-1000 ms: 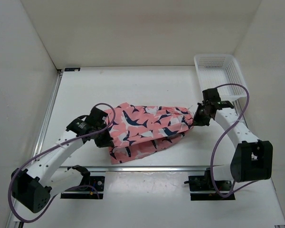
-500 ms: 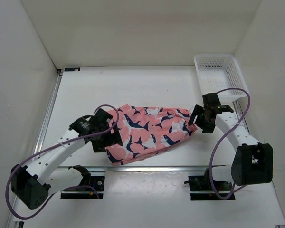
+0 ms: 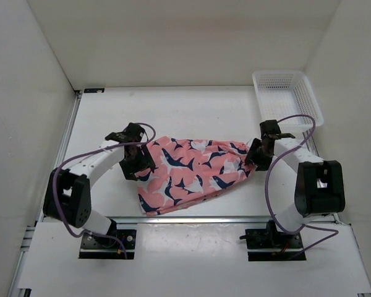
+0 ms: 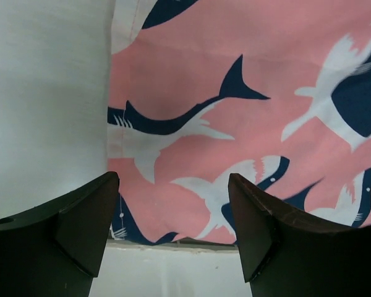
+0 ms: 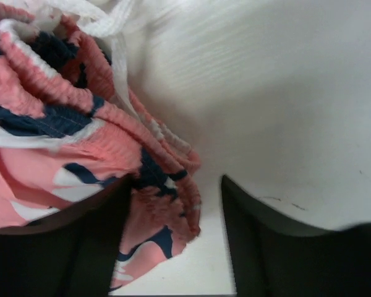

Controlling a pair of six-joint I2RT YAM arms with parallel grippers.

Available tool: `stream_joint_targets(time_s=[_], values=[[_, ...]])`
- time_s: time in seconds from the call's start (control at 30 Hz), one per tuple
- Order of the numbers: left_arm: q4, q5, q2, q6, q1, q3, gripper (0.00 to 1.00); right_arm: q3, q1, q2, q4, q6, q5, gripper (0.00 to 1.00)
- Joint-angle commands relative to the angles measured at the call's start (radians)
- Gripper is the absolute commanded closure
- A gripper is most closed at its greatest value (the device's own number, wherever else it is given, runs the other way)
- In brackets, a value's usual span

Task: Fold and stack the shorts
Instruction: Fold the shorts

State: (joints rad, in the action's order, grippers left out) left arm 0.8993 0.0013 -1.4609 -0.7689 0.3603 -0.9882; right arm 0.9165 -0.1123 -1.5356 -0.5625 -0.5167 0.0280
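The shorts' gathered waistband lies loose within my right gripper's open fingers, so I should pinch it near its front corner [image 5: 188, 219] before I fold it over the shorts' legs.
The salmon-pink shorts [image 3: 195, 170] with navy and white shark shapes lie folded on the white table, waistband to the right. My left gripper [image 3: 138, 166] hovers open over their left edge. In the left wrist view its dark fingers [image 4: 80, 216] stand wide apart above the shorts [image 4: 247, 117], holding nothing. My right gripper [image 3: 257, 154] is at the gathered waistband end. In the right wrist view that gripper [image 5: 176, 241] is open; the ruffled waistband [image 5: 154, 179] lies loose between the jaws, against the left finger, with bare table by the right one.
A white mesh basket [image 3: 287, 93] stands at the far right corner of the table [image 3: 173, 111]. White walls close in the left, back and right sides. A metal rail [image 3: 65, 145] runs along the table's left edge.
Both grippers opened and let go of the shorts, which settled flat on the table. The left arm swung back and its gripper moved up along the shorts' left edge. The right arm drew in.
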Motion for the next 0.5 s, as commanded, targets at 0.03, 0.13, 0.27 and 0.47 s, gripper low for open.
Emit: stream_joint_targets(time_s=[0.03, 0.13, 0.27, 0.47], values=[[-0.054, 0.029, -0.064, 0.034, -0.038, -0.044, 0.18, -0.017, 0.003, -0.011, 0.088, -0.028, -0.072, 0.61], [-0.063, 0.019, -0.105, 0.074, -0.063, -0.079, 0.19, -0.065, 0.003, -0.011, 0.099, -0.058, -0.114, 0.81], [-0.063, -0.007, -0.185, 0.126, -0.106, -0.182, 0.19, -0.149, -0.021, 0.031, 0.162, -0.130, -0.204, 0.92], [-0.014, -0.027, -0.237, 0.169, -0.139, -0.326, 0.18, -0.151, -0.130, 0.135, 0.119, -0.184, -0.174, 0.44]])
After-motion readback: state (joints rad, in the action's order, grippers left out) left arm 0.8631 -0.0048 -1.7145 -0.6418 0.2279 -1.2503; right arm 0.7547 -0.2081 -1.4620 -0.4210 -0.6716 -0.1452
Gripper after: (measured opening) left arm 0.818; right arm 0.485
